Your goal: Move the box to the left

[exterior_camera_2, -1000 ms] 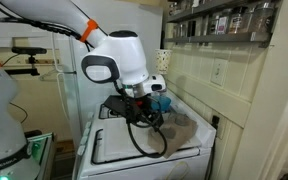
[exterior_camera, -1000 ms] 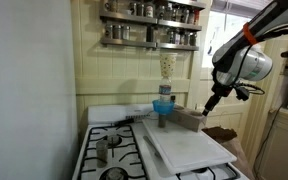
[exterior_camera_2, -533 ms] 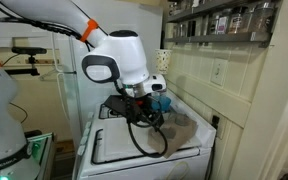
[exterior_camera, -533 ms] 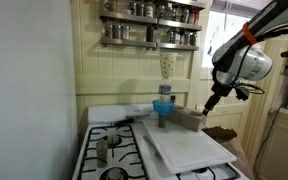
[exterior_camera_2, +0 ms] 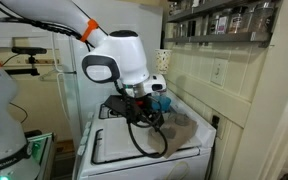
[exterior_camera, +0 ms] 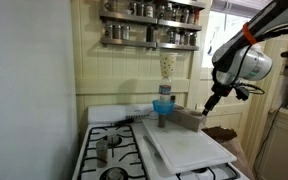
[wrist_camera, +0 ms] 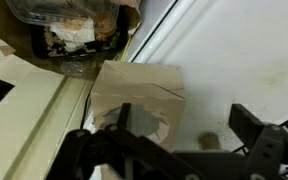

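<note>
I should lower my gripper next and close it on the side of the box (exterior_camera: 190, 121) (wrist_camera: 176, 112) that faces the bare middle of the white board.
The box (exterior_camera: 190, 118) is a small tan cardboard carton lying at the back right corner of the white board (exterior_camera: 184, 145) that covers the stove. My gripper (exterior_camera: 213, 103) hangs just above and to the right of it, jaws spread wide with nothing between them. In the wrist view the box (wrist_camera: 139, 92) sits beneath the left finger (wrist_camera: 136, 120), while the right finger (wrist_camera: 254, 127) is over bare white board; the gripper (wrist_camera: 194, 125) is open. In an exterior view the gripper (exterior_camera_2: 144, 106) is low over the stove and hides part of the box.
A clear bottle in a blue cup (exterior_camera: 164, 103) stands just left of the box near the back wall. A small glass jar (exterior_camera: 104, 148) sits on a burner at the left. A spice rack (exterior_camera: 149, 25) hangs above. A clear container (wrist_camera: 69, 20) of clutter lies beyond the box.
</note>
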